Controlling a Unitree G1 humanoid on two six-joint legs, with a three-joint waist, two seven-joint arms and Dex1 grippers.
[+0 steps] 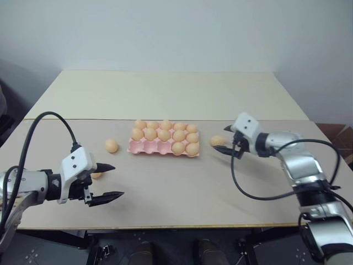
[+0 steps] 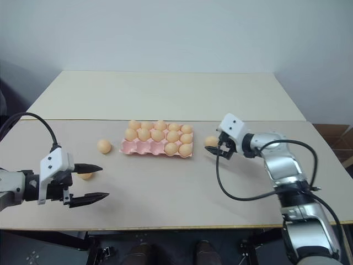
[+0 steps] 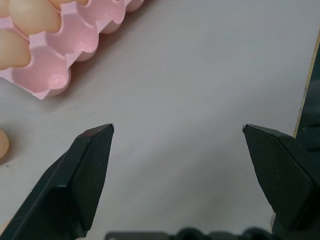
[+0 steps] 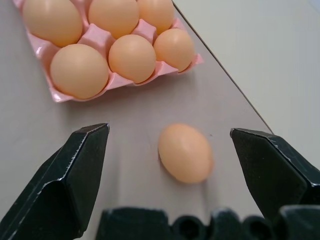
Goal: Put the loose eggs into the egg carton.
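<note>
The robot's left gripper needs to next close on the sides of the loose egg [image 1: 96, 175] [image 3: 3, 226] that lies nearest to the front edge of the table.
The pink egg carton [image 1: 148, 147] lies mid-table, holding several eggs; the front-row cups on its left side are bare. One loose egg [image 1: 217, 140] rests on the table just right of the carton, and my right gripper [image 1: 222, 139] stands open around it, a finger on each side without touching. In the right wrist view this egg [image 4: 185, 152] sits between the fingers below the carton's corner [image 4: 95, 37]. Another loose egg [image 1: 111, 145] lies left of the carton. A third egg [image 1: 97, 175] peeks out behind my left gripper [image 1: 117, 180], which is open and holds nothing.
The grey tabletop [image 1: 176, 193] ends at a front edge close to my left gripper. A second beige table [image 1: 165, 94] adjoins it behind the carton. Black cables loop from both wrists above the table.
</note>
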